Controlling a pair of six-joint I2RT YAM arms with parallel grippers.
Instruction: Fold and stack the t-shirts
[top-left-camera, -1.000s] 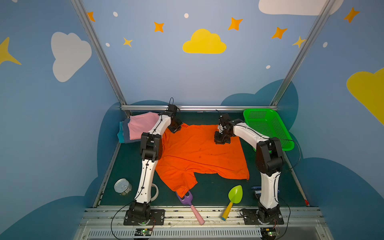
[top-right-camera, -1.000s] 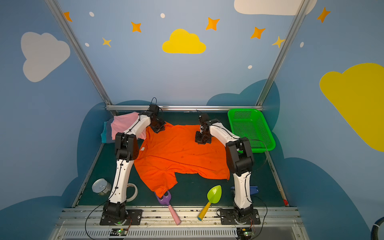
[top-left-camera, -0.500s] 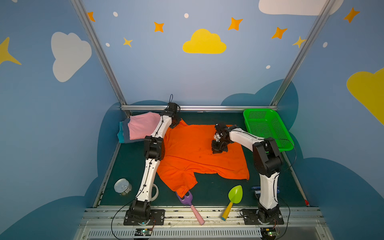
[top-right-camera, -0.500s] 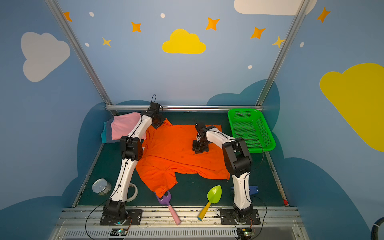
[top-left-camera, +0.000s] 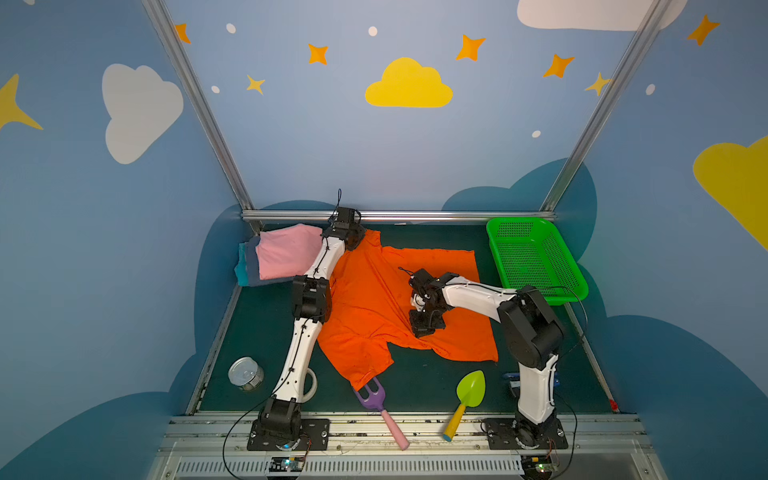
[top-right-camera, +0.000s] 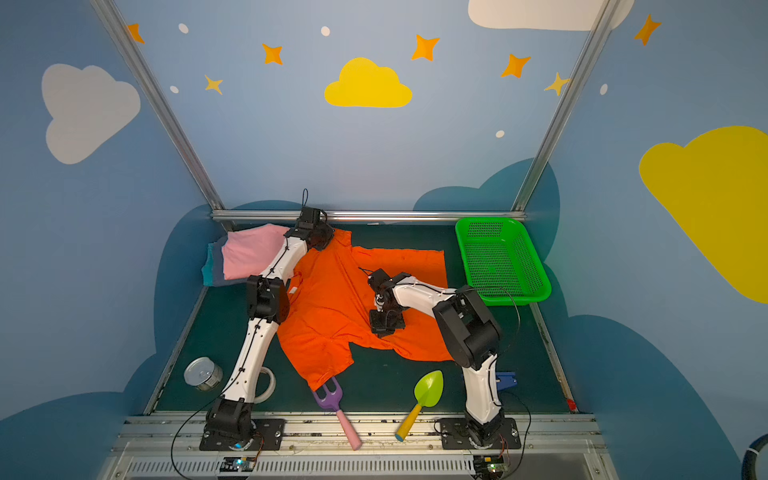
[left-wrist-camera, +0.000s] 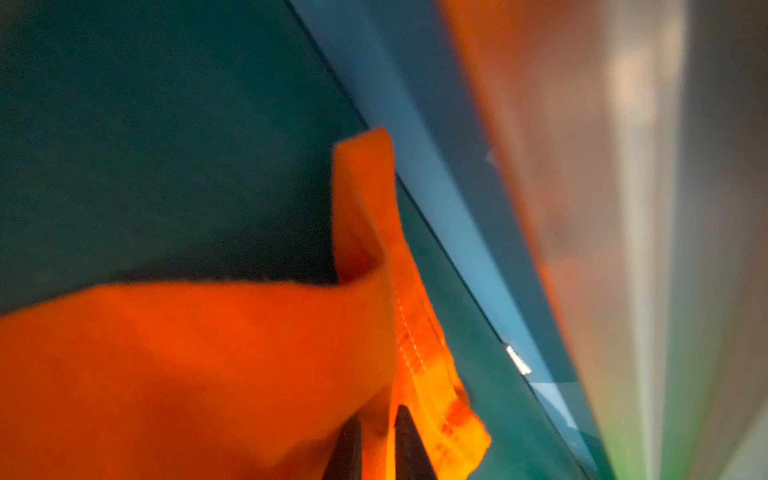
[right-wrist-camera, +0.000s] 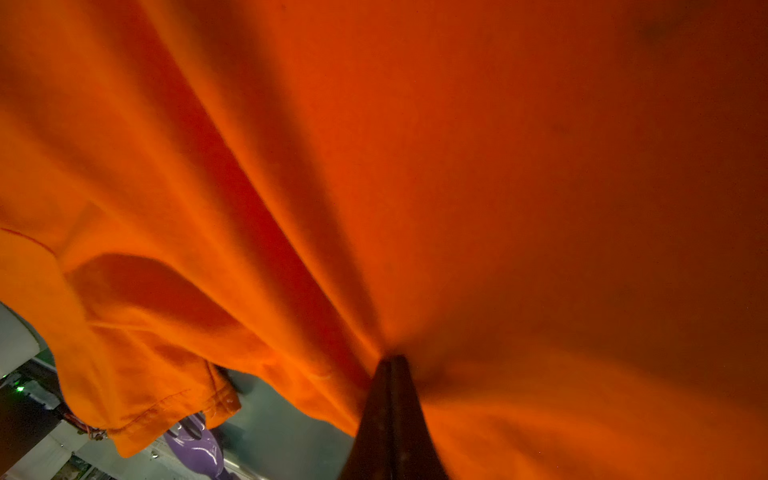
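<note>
The orange t-shirt is bunched in creases where my closed right gripper presses on it near its middle, so that gripper should open and take the t-shirt's far corner (top-left-camera: 472, 253) by the green basket before folding.
The orange t-shirt (top-left-camera: 374, 299) (top-right-camera: 332, 299) lies spread and creased across the green mat. My left gripper (top-left-camera: 353, 240) (top-right-camera: 322, 239) is at the shirt's far corner by the back rail. In the left wrist view its fingers (left-wrist-camera: 401, 440) stand slightly apart, with a fold of the orange t-shirt (left-wrist-camera: 208, 353) between them. My right gripper (top-left-camera: 422, 328) (top-right-camera: 384, 326) (right-wrist-camera: 390, 359) is shut and pressing down on the orange cloth (right-wrist-camera: 457, 166) near the shirt's middle, with creases running from it. A folded stack sits at the back left: pink t-shirt (top-left-camera: 286, 253) on top, then grey-blue (top-left-camera: 266, 282) and teal (top-left-camera: 240, 270).
A green basket (top-left-camera: 532, 257) stands at the back right. Along the front lie a tin can (top-left-camera: 246, 374), a tape roll (top-left-camera: 312, 384), a purple toy fork (top-left-camera: 372, 399) touching the shirt's sleeve, a green toy shovel (top-left-camera: 469, 390) and a small blue object (top-left-camera: 513, 378).
My right gripper has slid over the orange cloth towards the front and a little left. The left gripper shifted slightly back, and its fingers have parted a little.
</note>
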